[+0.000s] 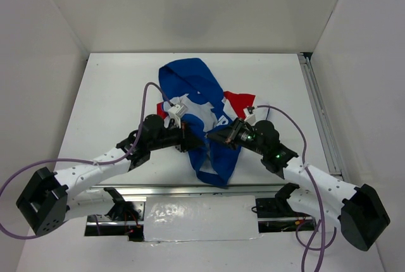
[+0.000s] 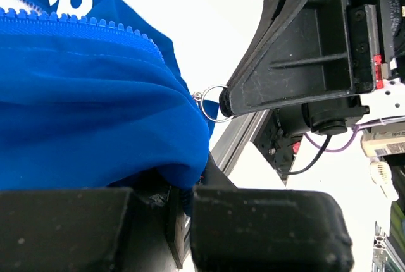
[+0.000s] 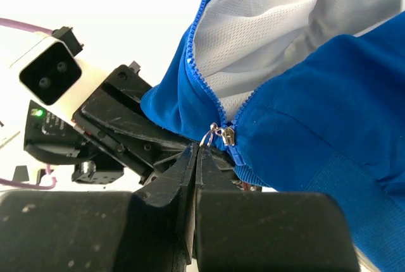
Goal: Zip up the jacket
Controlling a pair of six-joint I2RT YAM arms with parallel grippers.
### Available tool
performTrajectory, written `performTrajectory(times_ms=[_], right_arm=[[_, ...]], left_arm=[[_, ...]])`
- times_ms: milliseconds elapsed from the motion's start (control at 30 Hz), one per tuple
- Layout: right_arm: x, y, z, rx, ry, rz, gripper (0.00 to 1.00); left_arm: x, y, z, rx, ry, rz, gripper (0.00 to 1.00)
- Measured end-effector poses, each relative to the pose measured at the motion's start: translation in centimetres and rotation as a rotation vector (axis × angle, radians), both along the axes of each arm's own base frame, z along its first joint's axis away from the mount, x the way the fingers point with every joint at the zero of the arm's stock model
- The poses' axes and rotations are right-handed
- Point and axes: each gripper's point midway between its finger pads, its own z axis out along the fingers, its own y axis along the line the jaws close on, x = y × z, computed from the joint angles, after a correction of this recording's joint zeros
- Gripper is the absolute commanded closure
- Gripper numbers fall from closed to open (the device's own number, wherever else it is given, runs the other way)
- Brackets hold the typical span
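The jacket's blue hem fabric is pinched in my left gripper away from the zipper's bottom end, so next I open it and take that bottom end below the zipper slider (image 3: 237, 155).
The blue jacket (image 1: 190, 79) lies bunched in the middle of the table, its red-and-white panels showing and its lower end hanging toward the front edge. My left gripper (image 1: 190, 139) is shut on the blue hem fabric (image 2: 158, 152), which runs down between its jaws (image 2: 183, 205). My right gripper (image 3: 197, 148) is shut on the small metal ring (image 3: 207, 138) of the zipper slider (image 3: 227, 136), at the bottom of the zipper. Above the slider the two rows of teeth (image 3: 199, 76) spread apart over pale lining (image 3: 266, 25). The two grippers sit close together, tips nearly touching (image 1: 218, 138).
An aluminium rail (image 1: 319, 114) runs along the table's right edge and another (image 1: 190, 190) along the front, just below the hanging hem. Purple cables (image 1: 149, 95) loop over both arms. White walls enclose the table on three sides.
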Motion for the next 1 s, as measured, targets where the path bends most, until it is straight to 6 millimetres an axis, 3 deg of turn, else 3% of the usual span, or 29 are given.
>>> performTrajectory(times_ms=[33, 167, 300, 333, 433, 633, 767, 800, 933, 1000], right_arm=[[0.0, 0.0, -0.2, -0.005, 0.005, -0.003, 1.0], [0.2, 0.1, -1.2, -0.027, 0.03, -0.011, 1.0], [1.1, 0.2, -2.0, -0.047, 0.054, -0.042, 1.0], [1.4, 0.3, -2.0, -0.048, 0.059, -0.046, 1.0], [1.8, 0.7, -1.8, -0.05, 0.067, -0.047, 1.0], [1.9, 1.1, -1.6, -0.038, 0.099, -0.029, 1.0], [1.7, 1.7, -2.2, -0.028, 0.156, 0.002, 1.0], [1.6, 1.9, -2.4, -0.025, 0.175, 0.01, 1.0], [1.3, 2.4, -2.5, 0.009, 0.207, 0.023, 1.0], [1.0, 2.6, -2.4, 0.034, 0.214, 0.022, 1.0]], left_arm=[[0.0, 0.0, -0.1, 0.003, 0.002, 0.0, 1.0], [0.3, 0.0, -0.9, 0.047, 0.033, 0.019, 0.68], [0.5, 0.3, -1.5, 0.111, 0.065, 0.05, 0.45], [0.5, 0.5, -1.7, 0.133, 0.066, 0.058, 0.32], [0.7, 1.0, -2.0, 0.182, 0.05, 0.081, 0.21], [-0.4, 3.6, -1.9, 0.237, 0.036, 0.151, 0.12], [-1.4, 5.1, 0.2, 0.178, 0.059, 0.22, 0.2], [-1.8, 5.2, 0.6, 0.154, 0.091, 0.235, 0.05], [-3.3, 4.4, 1.3, 0.051, 0.217, 0.225, 0.14], [-4.1, 3.6, 0.2, -0.006, 0.299, 0.209, 0.16]])
